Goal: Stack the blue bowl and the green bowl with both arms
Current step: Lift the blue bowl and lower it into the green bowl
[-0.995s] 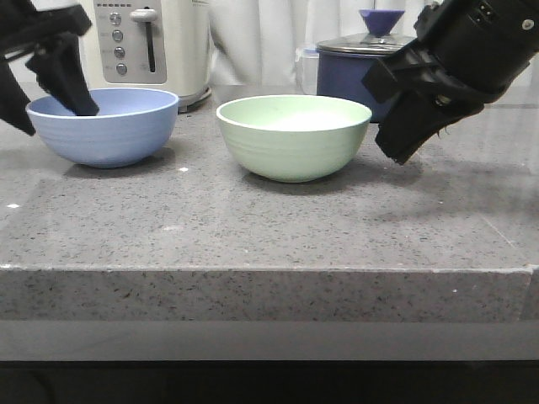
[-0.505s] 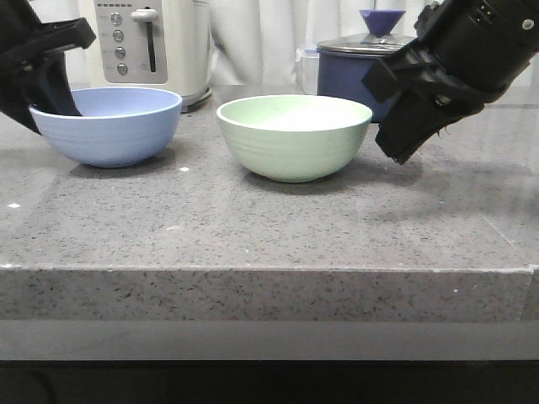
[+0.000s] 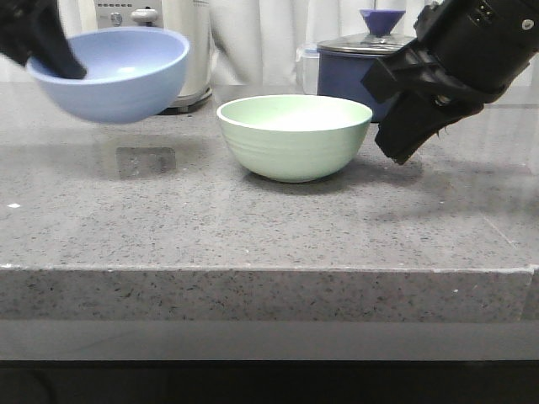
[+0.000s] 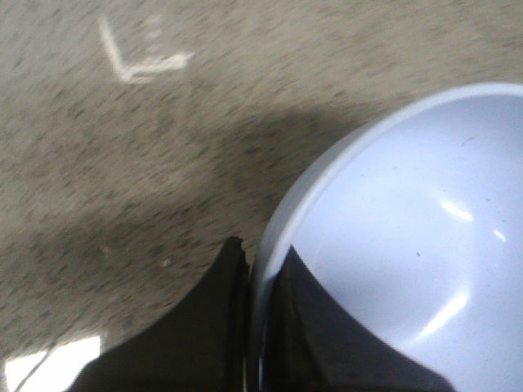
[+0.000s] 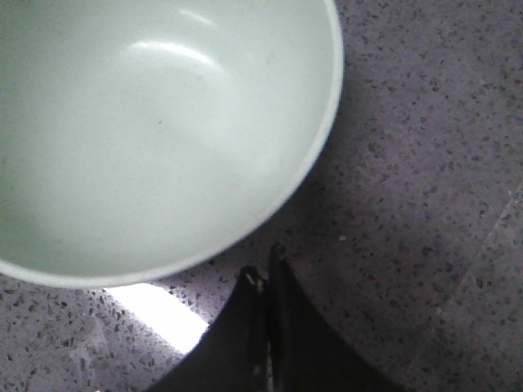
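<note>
Next, my left gripper releases the blue bowl inside the open top of the green bowl (image 3: 294, 98), above the green bowl's rim.
My left gripper (image 3: 52, 59) is shut on the left rim of the blue bowl (image 3: 118, 76) and holds it tilted in the air above the counter's left side. In the left wrist view one finger is outside and one inside the blue bowl's (image 4: 409, 245) rim, at my gripper (image 4: 263, 265). The green bowl (image 3: 294, 135) sits upright on the counter at the middle. My right gripper (image 3: 402, 151) hovers just right of it, shut and empty. In the right wrist view the green bowl (image 5: 155, 131) lies just beyond my closed gripper (image 5: 265, 273).
A white toaster (image 3: 160, 25) stands at the back left behind the lifted bowl. A dark navy lidded saucepan (image 3: 358, 67) stands behind the green bowl at the back right. The grey stone counter's front edge (image 3: 269, 273) runs across the view.
My left gripper has closed on the blue bowl's rim and lifted it off the counter, tilting it. The right arm and the green bowl have not moved.
</note>
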Controlling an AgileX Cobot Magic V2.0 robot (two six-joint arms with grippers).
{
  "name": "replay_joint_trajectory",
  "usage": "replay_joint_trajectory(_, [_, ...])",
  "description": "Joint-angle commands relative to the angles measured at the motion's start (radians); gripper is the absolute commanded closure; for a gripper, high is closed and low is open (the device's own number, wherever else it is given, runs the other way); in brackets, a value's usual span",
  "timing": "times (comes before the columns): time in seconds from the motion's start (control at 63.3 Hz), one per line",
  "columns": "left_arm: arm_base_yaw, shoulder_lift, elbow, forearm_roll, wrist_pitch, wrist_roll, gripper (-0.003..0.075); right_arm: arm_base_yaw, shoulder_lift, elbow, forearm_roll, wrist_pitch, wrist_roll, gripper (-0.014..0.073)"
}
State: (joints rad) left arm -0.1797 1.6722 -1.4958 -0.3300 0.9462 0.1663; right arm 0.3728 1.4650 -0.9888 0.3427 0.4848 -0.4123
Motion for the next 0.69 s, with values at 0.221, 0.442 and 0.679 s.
replay_joint_trajectory(0.221, [-0.186,-0.006,-0.207,-0.041,-0.025,-0.006,0.074,0.0,-0.032,-0.023,0.016,-0.048,-0.01,0.0658])
replay_joint_trajectory(0.442, [-0.278,0.092,-0.313,-0.039,0.003,-0.037,0.074,0.0,-0.032,-0.023,0.016,-0.048,-0.01,0.0658])
replay_joint_trajectory(0.679, [-0.338,0.161,-0.34,-0.039,0.017,-0.047,0.074,0.0,-0.032,-0.023,0.016,-0.048,-0.01,0.0658])
